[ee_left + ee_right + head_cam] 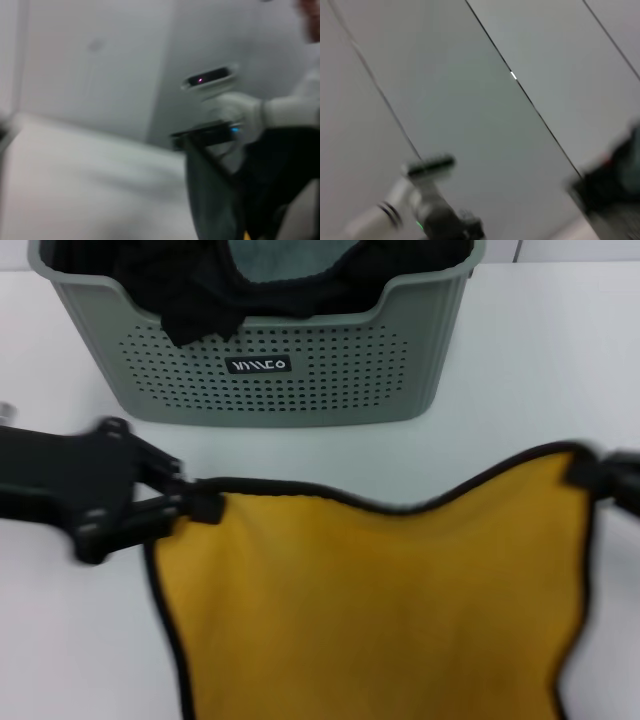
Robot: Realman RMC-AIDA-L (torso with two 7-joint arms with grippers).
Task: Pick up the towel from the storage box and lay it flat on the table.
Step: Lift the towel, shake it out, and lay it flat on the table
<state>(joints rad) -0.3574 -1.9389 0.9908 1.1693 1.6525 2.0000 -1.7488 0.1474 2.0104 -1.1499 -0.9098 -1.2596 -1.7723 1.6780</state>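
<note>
Next, I release the left gripper's towel on the white table [358,577] just in front of the storage box.
The towel [380,610] hangs with its bright yellow face toward me and its black piped top edge stretched between both grippers, in front of the storage box [300,370]. My left gripper [205,505] is shut on the towel's upper left corner. My right gripper [592,472] is shut on the upper right corner, at the picture's right edge. The top edge sags in the middle. The towel's lower part runs out of view. In the left wrist view the grey-teal face of the towel [210,200] shows as a dark blur.
The sage-green box stands at the back of the white table [540,370]. It holds black fabric [190,290] and a plain grey-teal cloth [290,260]. Bare tabletop lies left and right of the towel. The wrist views show walls and the other arm, blurred.
</note>
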